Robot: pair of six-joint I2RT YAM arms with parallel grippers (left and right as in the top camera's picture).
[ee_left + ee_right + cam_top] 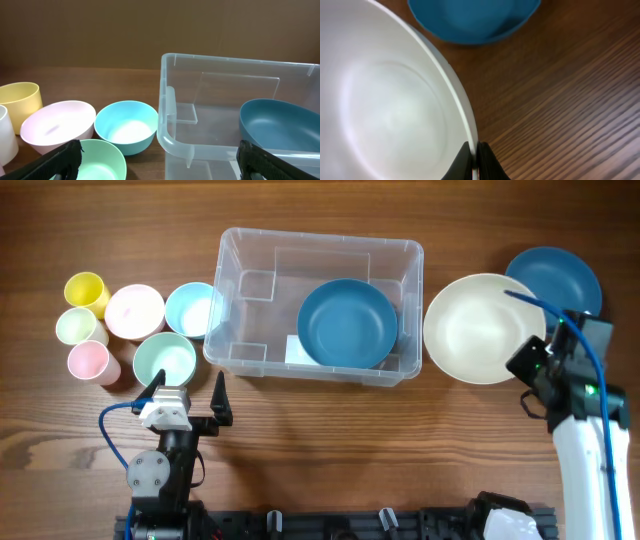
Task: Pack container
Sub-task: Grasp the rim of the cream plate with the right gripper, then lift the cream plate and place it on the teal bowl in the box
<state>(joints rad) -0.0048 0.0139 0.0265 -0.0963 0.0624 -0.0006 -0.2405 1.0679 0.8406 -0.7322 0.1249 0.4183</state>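
The cream plate will go down on the dark blue bowl inside the clear plastic container [347, 324] from my right gripper.
The clear plastic container [318, 275] stands at mid table with a dark blue bowl [347, 323] inside it. It also shows in the left wrist view [210, 115] with the blue bowl [275, 122]. A large cream plate [482, 327] is held up right of the container. My right gripper [474, 160] is shut on the cream plate's rim [385, 110]; in the overhead view it [530, 360] sits at the plate's right edge. A second dark blue bowl [553, 275] lies behind it. My left gripper [190, 395] is open and empty, near the container's front left corner.
Left of the container stand small bowls: pink [134, 310], light blue [192, 308] and mint green [164, 360]. Further left are a yellow cup [86, 290], a pale green cup [78, 326] and a pink cup [90, 361].
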